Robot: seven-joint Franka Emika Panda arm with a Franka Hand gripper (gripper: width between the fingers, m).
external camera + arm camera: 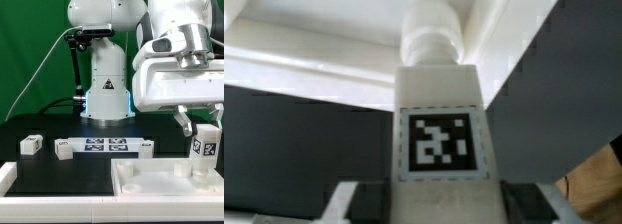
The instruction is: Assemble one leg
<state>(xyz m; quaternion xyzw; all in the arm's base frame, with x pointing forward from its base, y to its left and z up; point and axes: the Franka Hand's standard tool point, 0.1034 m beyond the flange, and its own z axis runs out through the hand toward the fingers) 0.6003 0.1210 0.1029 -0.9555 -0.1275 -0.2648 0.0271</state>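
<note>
Next, my gripper lets go of the leg with its narrow end down, in the white tray-like piece's corner [204, 184] [430, 14] that is just below it.
My gripper [204, 128] is shut on a leg [206, 143], a small white block with a black-and-white tag on its face. It holds the leg upright over the near right corner of the white tray-like piece [135, 187]. In the wrist view the leg [445, 130] fills the middle, tag facing the camera, with a dark finger on each side [530, 195]. Its narrower round end [438, 45] points down at the white tray rim [295, 60]. A second leg [31, 145] lies on the black mat at the exterior view's left.
The marker board [103, 146] lies across the mat in front of the robot base [105, 90]. A black stand [78, 60] rises behind at the exterior view's left. The mat's front edge runs below the tray.
</note>
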